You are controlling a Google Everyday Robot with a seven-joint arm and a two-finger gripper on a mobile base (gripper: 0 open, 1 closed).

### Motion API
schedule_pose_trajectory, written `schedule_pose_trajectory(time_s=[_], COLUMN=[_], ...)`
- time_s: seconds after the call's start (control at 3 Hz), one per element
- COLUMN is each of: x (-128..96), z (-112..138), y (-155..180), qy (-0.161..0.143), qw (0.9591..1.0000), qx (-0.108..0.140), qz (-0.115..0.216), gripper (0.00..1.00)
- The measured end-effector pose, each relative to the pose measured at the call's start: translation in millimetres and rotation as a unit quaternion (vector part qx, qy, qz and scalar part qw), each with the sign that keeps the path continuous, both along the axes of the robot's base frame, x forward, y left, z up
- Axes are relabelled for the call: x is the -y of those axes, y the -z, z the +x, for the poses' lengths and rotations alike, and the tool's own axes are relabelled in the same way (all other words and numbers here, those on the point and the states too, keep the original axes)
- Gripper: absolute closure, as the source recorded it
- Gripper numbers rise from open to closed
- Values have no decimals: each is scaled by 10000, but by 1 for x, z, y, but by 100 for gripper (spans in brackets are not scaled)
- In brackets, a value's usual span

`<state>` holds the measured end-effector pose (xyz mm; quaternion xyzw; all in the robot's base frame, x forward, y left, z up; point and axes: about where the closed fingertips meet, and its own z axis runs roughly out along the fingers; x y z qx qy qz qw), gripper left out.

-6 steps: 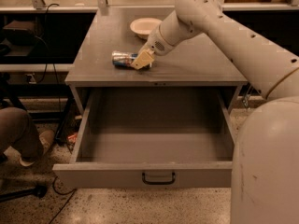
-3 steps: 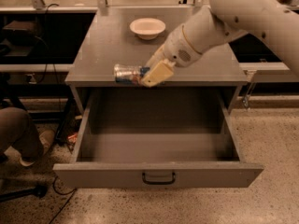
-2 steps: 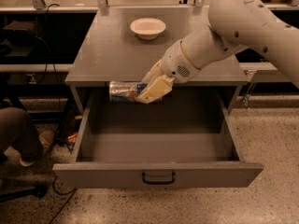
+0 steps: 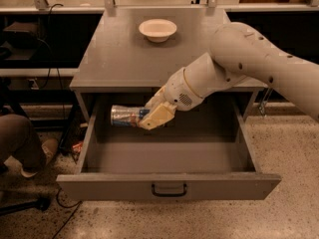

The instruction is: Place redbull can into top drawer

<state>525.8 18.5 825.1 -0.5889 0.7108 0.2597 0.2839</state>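
Next, the gripper releases the redbull can on the middle of the drawer's bottom (image 4: 159, 136), behind the black handle. The can is now held above the open drawer.
The redbull can (image 4: 125, 116), silver and blue, lies on its side in my gripper (image 4: 152, 116), which is shut on its right end. I hold it above the open top drawer (image 4: 169, 185), over the back left part, well above the drawer floor. The drawer is pulled out from under the grey cabinet top (image 4: 119, 59); its flat front panel carries a small black handle (image 4: 169, 189). My white arm (image 4: 239, 59) reaches in from the right.
A white round bowl (image 4: 157, 30) stands at the back of the cabinet top. A person's leg and shoe (image 4: 25, 148) are on the floor at the left. Dark shelving runs behind the cabinet. Speckled floor lies in front of the drawer.
The gripper has carried the can from the cabinet top forward over its front edge and out above the open drawer. The bowl has not moved.
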Motion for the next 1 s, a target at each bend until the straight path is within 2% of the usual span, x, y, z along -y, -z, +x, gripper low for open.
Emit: schedule_pose_trajectory(time_s=[0.67, 1.0], x=[39, 62], z=[7, 22], y=[78, 133], qy=[803, 1426], qw=[9964, 9895], qx=[-160, -216], qz=[208, 132], gripper=[100, 99])
